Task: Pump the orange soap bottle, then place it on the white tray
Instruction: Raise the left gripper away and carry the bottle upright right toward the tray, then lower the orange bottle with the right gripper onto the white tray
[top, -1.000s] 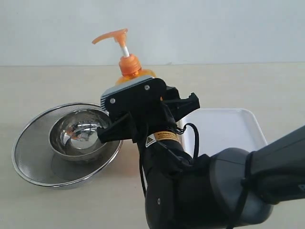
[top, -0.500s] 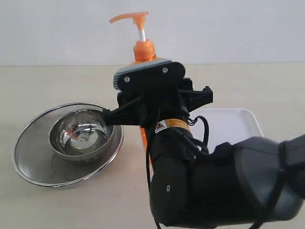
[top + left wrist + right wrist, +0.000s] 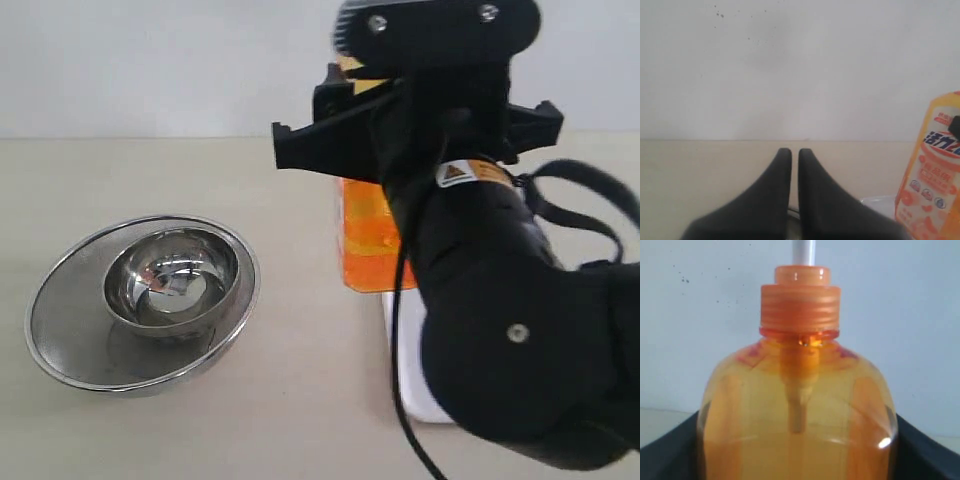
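Next, my right gripper lets go of the orange soap bottle upright around the middle of the white tray (image 3: 460,343).
My right gripper (image 3: 415,125) is shut on the orange soap bottle (image 3: 365,240) and holds it upright in the air. In the exterior view only the bottle's lower body shows, hanging over the near left edge of the white tray (image 3: 405,375); the pump head is out of frame above the top edge. The right wrist view is filled by the bottle (image 3: 797,405), its orange collar and white stem, with a black finger (image 3: 667,455) against each side. My left gripper (image 3: 795,152) is shut and empty, high over the table, with the bottle's label (image 3: 937,175) and a tray corner (image 3: 877,202) in its view.
Two nested round steel bowls (image 3: 140,300) stand on the beige table at the left. The right arm's black body (image 3: 510,330) covers most of the tray and the right half of the exterior view. A white wall runs behind the table.
The right arm has lifted the bottle and carried it rightward from beside the bowls to above the tray's left edge. The pump head has left the exterior view.
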Available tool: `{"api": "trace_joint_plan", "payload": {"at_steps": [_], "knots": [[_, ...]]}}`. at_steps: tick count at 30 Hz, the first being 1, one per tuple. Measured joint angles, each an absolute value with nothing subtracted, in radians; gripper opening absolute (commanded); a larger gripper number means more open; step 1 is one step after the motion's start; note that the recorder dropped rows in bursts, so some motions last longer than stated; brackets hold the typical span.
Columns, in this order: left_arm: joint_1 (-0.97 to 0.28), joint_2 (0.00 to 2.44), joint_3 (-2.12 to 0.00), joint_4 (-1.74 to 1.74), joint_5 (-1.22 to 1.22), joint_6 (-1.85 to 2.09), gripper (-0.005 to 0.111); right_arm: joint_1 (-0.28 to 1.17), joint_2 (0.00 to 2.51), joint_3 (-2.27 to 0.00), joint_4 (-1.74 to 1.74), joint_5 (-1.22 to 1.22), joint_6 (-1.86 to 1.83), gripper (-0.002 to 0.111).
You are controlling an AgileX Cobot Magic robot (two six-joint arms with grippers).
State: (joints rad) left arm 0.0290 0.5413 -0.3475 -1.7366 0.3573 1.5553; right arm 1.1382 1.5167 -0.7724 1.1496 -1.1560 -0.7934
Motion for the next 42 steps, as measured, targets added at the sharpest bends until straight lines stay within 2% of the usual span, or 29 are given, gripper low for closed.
{"api": "trace_joint_plan", "payload": {"at_steps": [8,16,24,42], "knots": [[0.029,0.541,-0.341,-1.740,0.396,1.553,0.005,1.124,1.330,-0.576,1.157,-1.158,-0.747,0.000],[0.029,0.524,-0.328,-1.740,0.429,1.536,0.005,0.926,1.314,-0.416,1.086,-1.161,-0.559,0.000],[0.029,0.518,-0.322,-1.740,0.435,1.530,0.005,0.858,1.513,-0.415,0.854,-1.152,-0.409,0.000],[0.029,0.518,-0.284,-1.740,0.435,1.539,0.005,0.850,1.653,-0.457,0.820,-1.156,-0.354,0.000]]}}
